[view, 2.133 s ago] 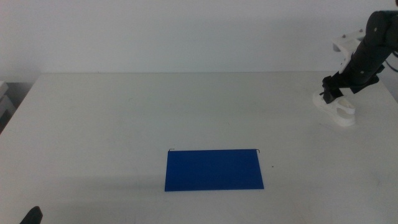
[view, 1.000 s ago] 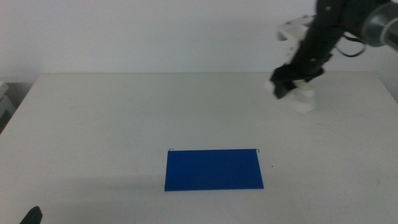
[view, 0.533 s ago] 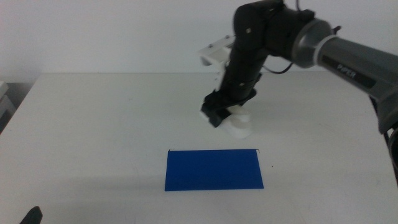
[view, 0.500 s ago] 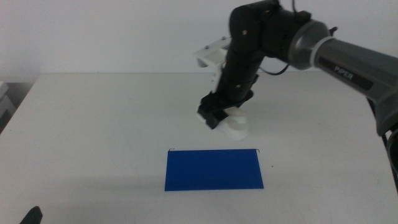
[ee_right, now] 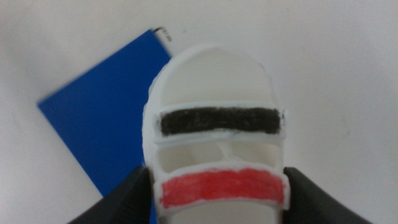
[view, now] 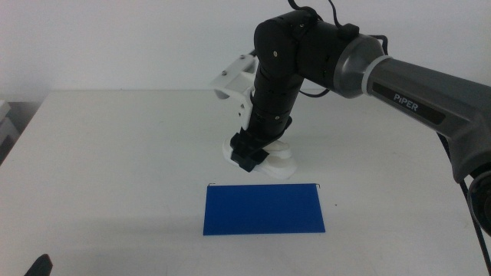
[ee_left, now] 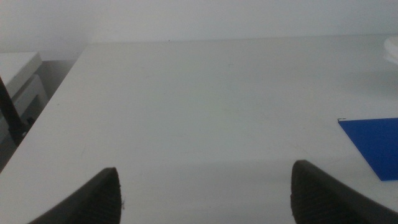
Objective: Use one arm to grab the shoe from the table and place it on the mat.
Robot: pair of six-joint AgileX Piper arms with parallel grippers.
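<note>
I should let go of the white shoe with my right gripper on the blue mat, a little nearer its far edge (view: 251, 203) (ee_right: 157, 147).
My right arm (view: 307, 54) reaches in from the right, and its gripper (view: 247, 153) is shut on the white shoe (view: 275, 161), holding it just above the table beyond the far edge of the blue mat (view: 264, 208). In the right wrist view the shoe (ee_right: 214, 155) sits between the jaws, its black and red straps facing the camera, with the mat (ee_right: 102, 130) below and to one side. The left gripper (ee_left: 205, 193) is open and empty, low over the table's near left part; its tip shows in the middle view (view: 38, 266).
The white table (view: 115, 153) spreads all around the mat. Its left edge and a pale object off the table show in the left wrist view (ee_left: 18, 74). A corner of the mat (ee_left: 376, 143) shows there too.
My right arm has carried the shoe from the far right of the table leftward and nearer, and higher, to just beyond the mat's far edge. The left gripper has not moved.
</note>
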